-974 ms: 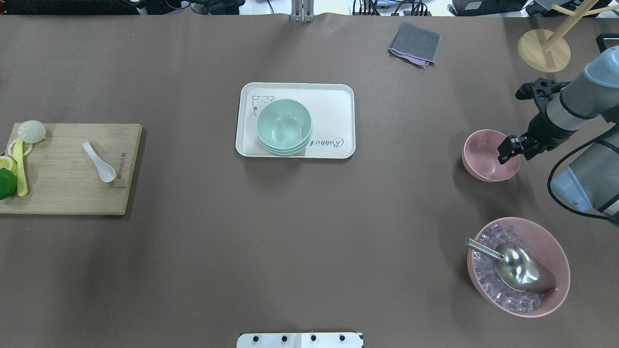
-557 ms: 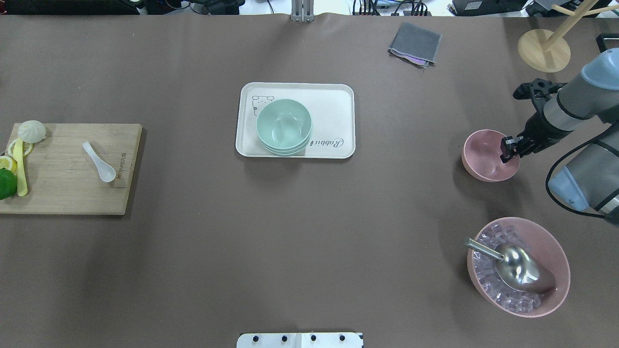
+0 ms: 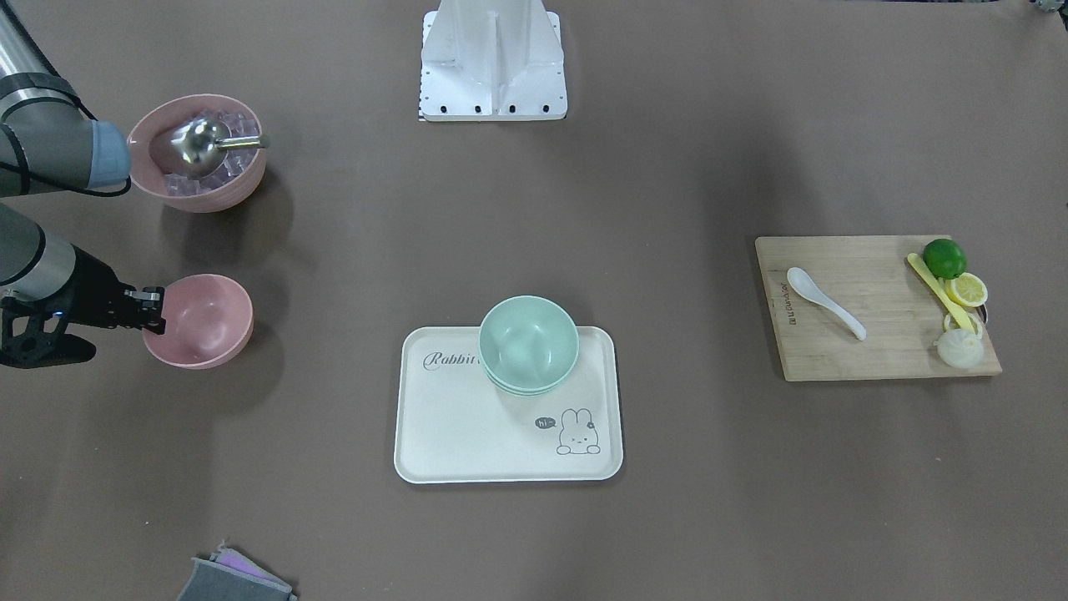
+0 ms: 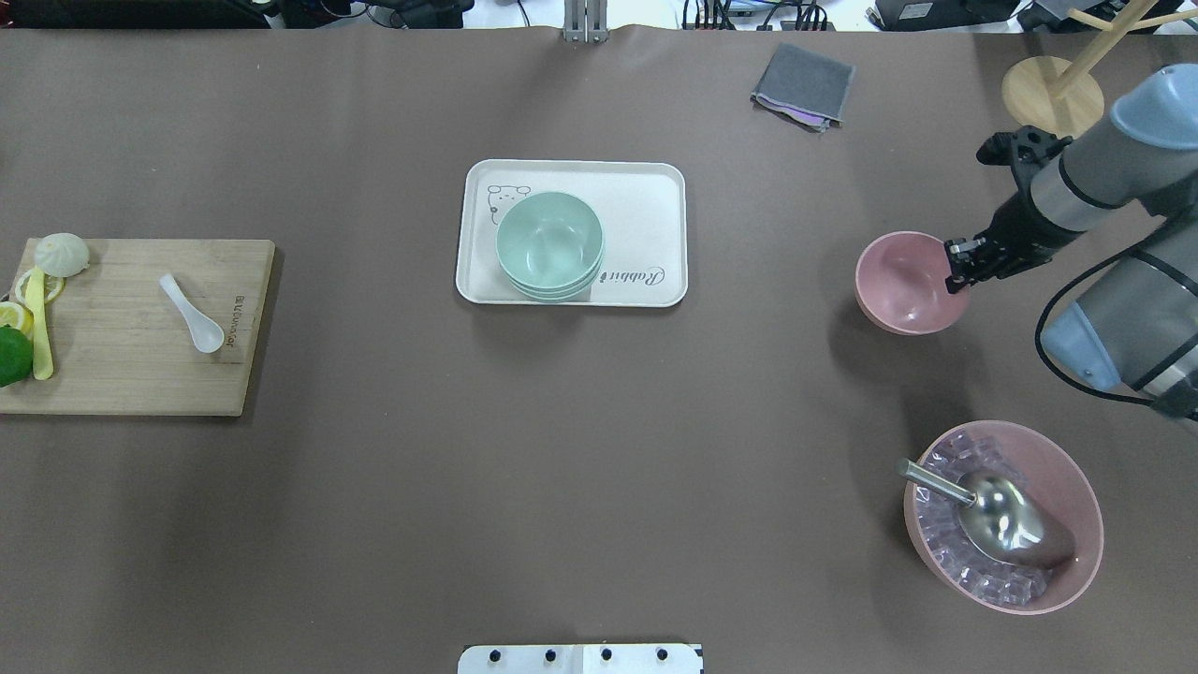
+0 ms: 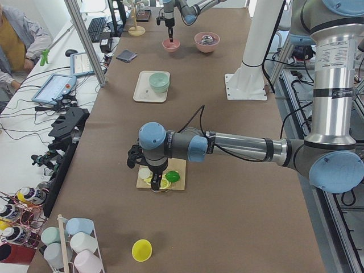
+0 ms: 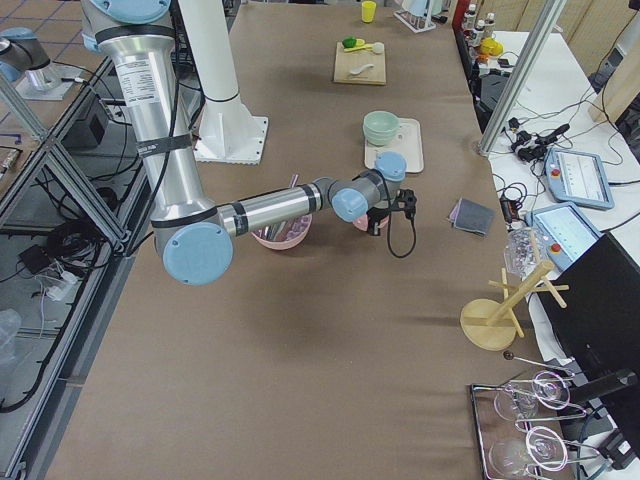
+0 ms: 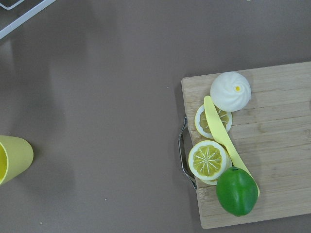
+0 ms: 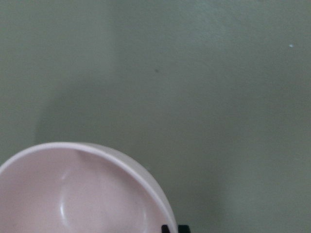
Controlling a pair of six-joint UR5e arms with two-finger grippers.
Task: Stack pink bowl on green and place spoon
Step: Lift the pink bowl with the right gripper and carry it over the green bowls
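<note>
Next, my right gripper puts the small pink bowl down inside the mint-green bowls nested on the white tray (image 3: 531, 345).
The small pink bowl (image 4: 903, 281) (image 3: 204, 321) is at the table's right, and my right gripper (image 4: 956, 267) (image 3: 154, 310) is shut on its right rim. It seems to hang a little above the table. The right wrist view shows the bowl's rim (image 8: 73, 194) close up. The mint-green bowls (image 4: 549, 245) (image 3: 528, 342) sit nested on the white tray (image 4: 646, 215) in the middle. The white spoon (image 4: 192, 314) (image 3: 822, 302) lies on the wooden cutting board (image 4: 122, 374) at the left. My left gripper (image 5: 152, 182) hovers over the table beyond the board's outer end; I cannot tell whether it is open.
A larger pink bowl (image 4: 1001, 515) with ice cubes and a metal scoop stands at the near right. A grey cloth (image 4: 803, 84) and a wooden stand (image 4: 1053, 94) are at the far right. A lime, lemon slices, a bun and a yellow utensil (image 7: 223, 136) lie on the board.
My right gripper closed on the pink bowl's rim and has carried it to the left, toward the tray. The green bowls and the spoon have not moved.
</note>
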